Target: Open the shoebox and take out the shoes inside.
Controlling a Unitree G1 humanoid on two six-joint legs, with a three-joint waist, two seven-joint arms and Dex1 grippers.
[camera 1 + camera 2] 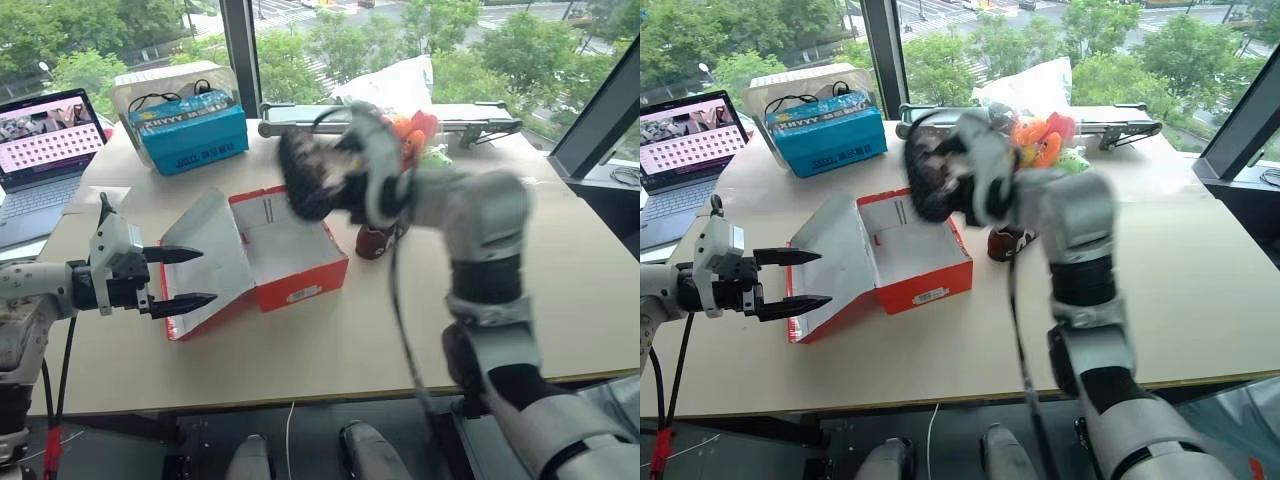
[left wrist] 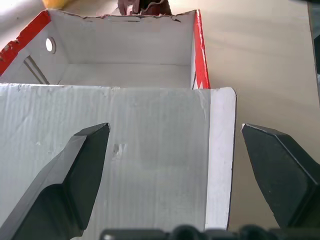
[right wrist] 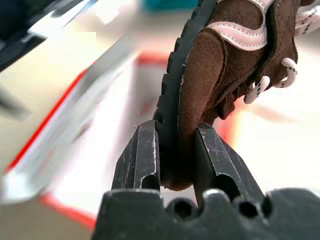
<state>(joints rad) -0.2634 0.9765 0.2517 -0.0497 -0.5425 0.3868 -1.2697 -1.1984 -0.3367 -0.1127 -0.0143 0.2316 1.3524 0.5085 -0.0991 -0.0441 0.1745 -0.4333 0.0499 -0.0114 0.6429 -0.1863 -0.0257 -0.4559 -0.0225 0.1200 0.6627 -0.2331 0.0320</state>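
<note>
Next, I set the held shoe down with my right gripper beside the other shoe [image 1: 420, 216], on that shoe's side away from the red shoebox. The held shoe is still above the box.
The red shoebox [image 1: 300, 282] stands open mid-table, its hinged lid [image 1: 210, 255] folded back to the left with the grey-white inside up. My left gripper [image 1: 205, 277] is open above the lid [image 2: 220, 165], not gripping it. Above the box, my right gripper [image 3: 177, 130] is shut on the toe of a dark brown shoe [image 3: 225, 65] with pale stripes and white laces, seen blurred in the head view as the held shoe [image 1: 310, 180]. The other shoe [image 1: 375, 241] lies on the table just right of the box.
A blue box [image 1: 190, 135] with white lettering sits at the back left, an open laptop [image 1: 45, 140] on the far left. Orange and green plush toys [image 1: 415, 130] and a white bag [image 1: 395, 85] lie at the back. The table's front edge [image 1: 300, 395] is close.
</note>
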